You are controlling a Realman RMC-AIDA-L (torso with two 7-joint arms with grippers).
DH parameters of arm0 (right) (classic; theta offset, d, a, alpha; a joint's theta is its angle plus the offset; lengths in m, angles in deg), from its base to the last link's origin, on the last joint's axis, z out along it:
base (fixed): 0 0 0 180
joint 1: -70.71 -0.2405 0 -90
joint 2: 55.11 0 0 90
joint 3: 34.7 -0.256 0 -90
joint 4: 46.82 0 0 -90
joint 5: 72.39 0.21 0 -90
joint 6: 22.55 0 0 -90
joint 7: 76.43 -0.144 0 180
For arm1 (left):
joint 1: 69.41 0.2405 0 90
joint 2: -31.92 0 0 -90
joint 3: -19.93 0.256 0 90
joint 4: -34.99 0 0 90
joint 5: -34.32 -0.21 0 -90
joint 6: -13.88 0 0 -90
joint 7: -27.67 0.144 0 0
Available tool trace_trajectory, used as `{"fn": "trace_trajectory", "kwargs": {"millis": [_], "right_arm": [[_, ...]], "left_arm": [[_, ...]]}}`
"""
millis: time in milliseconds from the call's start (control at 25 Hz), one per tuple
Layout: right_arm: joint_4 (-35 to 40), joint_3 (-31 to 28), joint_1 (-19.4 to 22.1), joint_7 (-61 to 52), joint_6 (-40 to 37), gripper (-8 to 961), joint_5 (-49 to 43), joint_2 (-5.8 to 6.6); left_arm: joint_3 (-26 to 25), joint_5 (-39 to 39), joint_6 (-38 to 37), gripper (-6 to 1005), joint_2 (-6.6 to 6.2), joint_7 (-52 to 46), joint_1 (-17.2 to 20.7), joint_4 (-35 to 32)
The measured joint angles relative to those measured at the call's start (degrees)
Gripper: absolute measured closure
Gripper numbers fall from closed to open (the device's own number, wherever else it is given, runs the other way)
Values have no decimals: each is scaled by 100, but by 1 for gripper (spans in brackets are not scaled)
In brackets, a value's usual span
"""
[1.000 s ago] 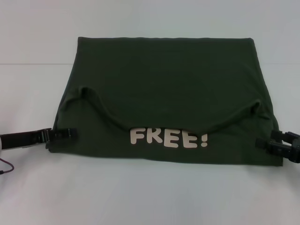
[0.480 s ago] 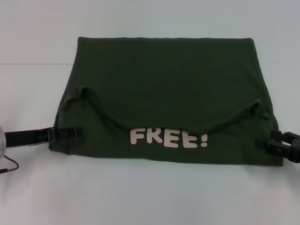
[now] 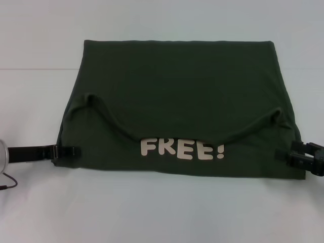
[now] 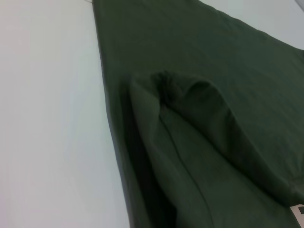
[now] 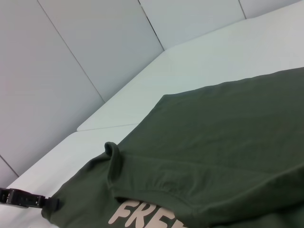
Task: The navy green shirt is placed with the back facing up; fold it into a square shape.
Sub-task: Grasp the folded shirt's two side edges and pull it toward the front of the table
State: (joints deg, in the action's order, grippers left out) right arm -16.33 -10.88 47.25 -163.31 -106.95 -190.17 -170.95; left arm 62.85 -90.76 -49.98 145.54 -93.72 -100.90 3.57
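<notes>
The robot's right gripper slants across the shirt's near corner, so it should back off the cloth, turn level and pinch the shirt's side edge [image 3: 298, 137].
The navy green shirt [image 3: 177, 91] lies on the white table, folded over itself. A curved folded edge runs across it, and the white "FREE!" print [image 3: 182, 149] shows below that edge near the front. My left gripper [image 3: 76, 151] lies low at the shirt's near left corner, its tip over the cloth. My right gripper [image 3: 278, 153] sits at the near right corner, touching the shirt's edge. The left wrist view shows layered folds of the shirt [image 4: 213, 95]. In the right wrist view I see the shirt [image 5: 228, 133], part of the print [image 5: 142, 216] and the left gripper [image 5: 45, 203] far off.
A white table [image 3: 152, 212] stretches around the shirt, with bare surface in front and at both sides. A thin dark cable [image 3: 7, 179] hangs beside my left arm. Pale wall panels [image 5: 71, 71] stand behind the table's far edge.
My left gripper came down a little. The right gripper and the shirt have barely moved.
</notes>
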Motion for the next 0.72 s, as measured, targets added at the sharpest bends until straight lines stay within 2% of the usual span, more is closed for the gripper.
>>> {"fn": "trace_trajectory", "kwargs": {"millis": [440, 480, 600, 720], "right_arm": [[14, -14, -1, -6, -6, 24, 5, 0], [14, -30, -1, -31, -5, 24, 10, 0], [85, -69, -1, -377, 38, 24, 30, 12], [347, -63, -7, -1304, 86, 25, 27, 106]], "left_arm": [[-2, -35, -41, 614, 14, 0, -24, -56], [0, -37, -43, 848, 18, 1, -31, -58], [0, -42, -51, 898, 20, 11, -43, -59], [-2, -45, -67, 949, 21, 21, -50, -61]]}}
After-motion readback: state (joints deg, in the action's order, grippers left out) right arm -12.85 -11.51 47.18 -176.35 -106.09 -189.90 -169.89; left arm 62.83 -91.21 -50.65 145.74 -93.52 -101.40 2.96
